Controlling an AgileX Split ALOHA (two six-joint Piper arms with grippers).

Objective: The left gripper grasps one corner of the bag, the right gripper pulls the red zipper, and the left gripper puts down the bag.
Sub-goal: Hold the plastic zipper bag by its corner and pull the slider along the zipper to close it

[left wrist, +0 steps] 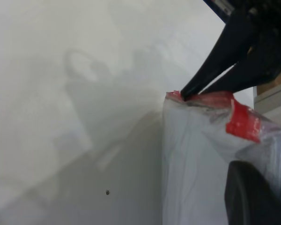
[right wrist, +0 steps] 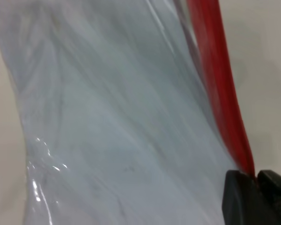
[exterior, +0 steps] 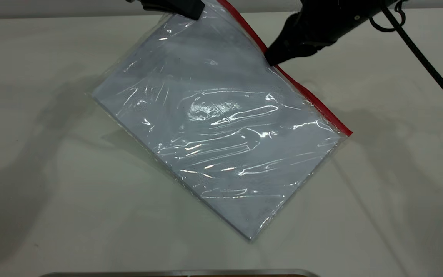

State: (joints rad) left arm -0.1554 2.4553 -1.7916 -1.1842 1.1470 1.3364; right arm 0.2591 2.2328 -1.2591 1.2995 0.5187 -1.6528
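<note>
Next, my right gripper releases the slider tab near the lower end of the red zipper [exterior: 318, 124].
The bag [exterior: 214, 127], clear and wrinkled with pale bluish-white contents, hangs tilted above the table, its lowest corner [exterior: 250, 236] down near the front. The red zipper [exterior: 310, 96] runs along its upper right edge. My left gripper [exterior: 192, 9] is shut on the bag's top corner at the frame's upper edge; one of its fingers [left wrist: 253, 197] lies against the plastic. My right gripper [exterior: 273, 59] is shut on the red zipper partway down the edge. In the right wrist view its tips [right wrist: 256, 177] pinch the red zipper [right wrist: 220, 84]. The slider tab is hidden between them.
A thick black cable [exterior: 429, 69] trails from the right arm across the back right of the beige table [exterior: 52, 192]. A metal edge [exterior: 175, 273] lies along the front border. The bag casts a shadow on the table to its left.
</note>
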